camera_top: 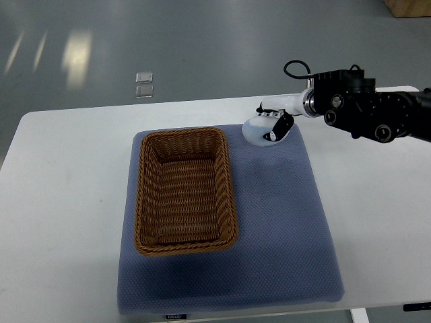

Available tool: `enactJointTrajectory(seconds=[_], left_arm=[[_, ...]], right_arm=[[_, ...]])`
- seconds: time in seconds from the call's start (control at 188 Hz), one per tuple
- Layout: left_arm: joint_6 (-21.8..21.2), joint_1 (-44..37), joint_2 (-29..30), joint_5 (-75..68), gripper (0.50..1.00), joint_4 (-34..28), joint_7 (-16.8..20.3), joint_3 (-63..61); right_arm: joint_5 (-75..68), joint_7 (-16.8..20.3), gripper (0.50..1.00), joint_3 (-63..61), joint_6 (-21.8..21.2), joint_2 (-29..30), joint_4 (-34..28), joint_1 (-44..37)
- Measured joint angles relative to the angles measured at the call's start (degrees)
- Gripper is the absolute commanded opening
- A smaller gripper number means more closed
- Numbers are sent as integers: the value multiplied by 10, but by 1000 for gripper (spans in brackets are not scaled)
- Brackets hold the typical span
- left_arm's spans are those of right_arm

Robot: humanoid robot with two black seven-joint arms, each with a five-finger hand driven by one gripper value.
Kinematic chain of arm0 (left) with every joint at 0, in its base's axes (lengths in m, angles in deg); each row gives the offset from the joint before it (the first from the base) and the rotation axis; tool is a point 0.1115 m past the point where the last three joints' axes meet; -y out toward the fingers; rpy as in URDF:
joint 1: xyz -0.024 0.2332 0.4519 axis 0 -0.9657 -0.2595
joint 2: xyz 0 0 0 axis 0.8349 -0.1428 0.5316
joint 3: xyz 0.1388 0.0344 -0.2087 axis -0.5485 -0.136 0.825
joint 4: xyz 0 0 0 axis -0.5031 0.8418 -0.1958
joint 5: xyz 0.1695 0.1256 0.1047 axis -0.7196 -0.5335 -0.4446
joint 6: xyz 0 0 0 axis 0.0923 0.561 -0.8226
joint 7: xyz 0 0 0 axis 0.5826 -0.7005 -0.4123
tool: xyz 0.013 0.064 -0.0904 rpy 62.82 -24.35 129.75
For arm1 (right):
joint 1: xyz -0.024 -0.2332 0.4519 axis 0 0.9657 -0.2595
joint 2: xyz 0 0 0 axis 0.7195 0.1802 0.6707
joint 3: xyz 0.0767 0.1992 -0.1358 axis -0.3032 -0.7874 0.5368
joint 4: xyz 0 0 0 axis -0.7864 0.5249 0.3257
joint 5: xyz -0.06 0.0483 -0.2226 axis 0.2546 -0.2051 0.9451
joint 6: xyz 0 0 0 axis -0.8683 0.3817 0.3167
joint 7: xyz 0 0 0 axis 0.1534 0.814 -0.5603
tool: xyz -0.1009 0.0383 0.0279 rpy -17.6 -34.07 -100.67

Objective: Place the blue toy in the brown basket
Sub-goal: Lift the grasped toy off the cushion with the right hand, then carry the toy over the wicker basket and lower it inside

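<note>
My right gripper should release the blue toy inside the brown basket (178,166), near the basket's far side.
The brown wicker basket (184,191) stands on the left half of a blue-grey mat (283,222) and holds nothing that I can see. My right hand (267,128), white with black parts, reaches in from the right and hangs over the mat's far edge, just beyond the basket's far right corner. A pale rounded shape sits at the hand. It is a held thing, not the palm. No blue toy shows clearly anywhere on the table.
The mat lies on a white table (67,202). The black forearm (367,111) with a looped cable crosses the table's far right. Two small clear squares (144,84) lie on the grey floor beyond the table.
</note>
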Motion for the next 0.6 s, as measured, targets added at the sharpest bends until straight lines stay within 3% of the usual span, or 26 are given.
enactJointTrajectory(seconds=[0.16, 0.298, 0.601], left_arm=[[0, 0, 0, 0, 1000, 1, 0, 0], [0, 0, 0, 0, 1000, 1, 0, 0], [0, 0, 0, 0, 1000, 3, 0, 0]], right_arm=[[-61, -1, 500, -14, -22, -36, -62, -71], [-145, -2, 500, -35, -24, -28, -98, -102], [-170, -11, 523, -32, 54, 140, -70, -58]])
